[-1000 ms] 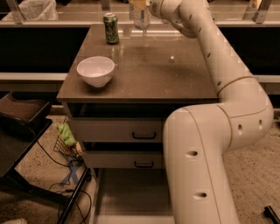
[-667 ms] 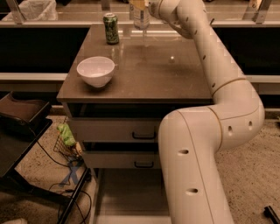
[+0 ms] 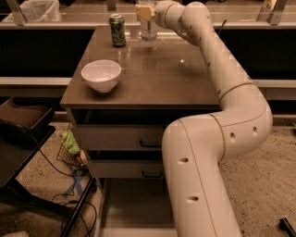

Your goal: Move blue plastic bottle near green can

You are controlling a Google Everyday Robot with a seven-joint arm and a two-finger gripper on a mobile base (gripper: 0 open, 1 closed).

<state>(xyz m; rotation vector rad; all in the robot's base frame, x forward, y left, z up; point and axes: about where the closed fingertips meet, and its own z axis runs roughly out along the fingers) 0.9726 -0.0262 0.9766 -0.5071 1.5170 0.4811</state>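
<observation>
The robot's gripper needs to lower the blue plastic bottle onto the brown table, a short gap [image 3: 146, 47] beside the green can, before letting go. The bottle is still held above the table's far end.
The blue plastic bottle [image 3: 148, 28] is a see-through bottle held upright at the far end of the brown table [image 3: 152, 78], its upper part at the frame's top. My gripper [image 3: 145, 12] is at the bottle's upper part and is shut on it. The bottle's base is at or just above the tabletop; I cannot tell which. The green can [image 3: 117, 30] stands upright on the table's far left, a short gap to the left of the bottle. My arm reaches over the table's right side.
A white bowl [image 3: 101, 75] sits at the table's front left. Two drawers [image 3: 138, 141] lie under the tabletop. A dark chair [image 3: 18, 134] and cables [image 3: 76, 185] are on the floor at the left. A rail runs behind the table.
The arm's elbow and lower links have shifted slightly to the left. The gripper and bottle have moved down towards the tabletop by the far edge. Can and bowl have not moved.
</observation>
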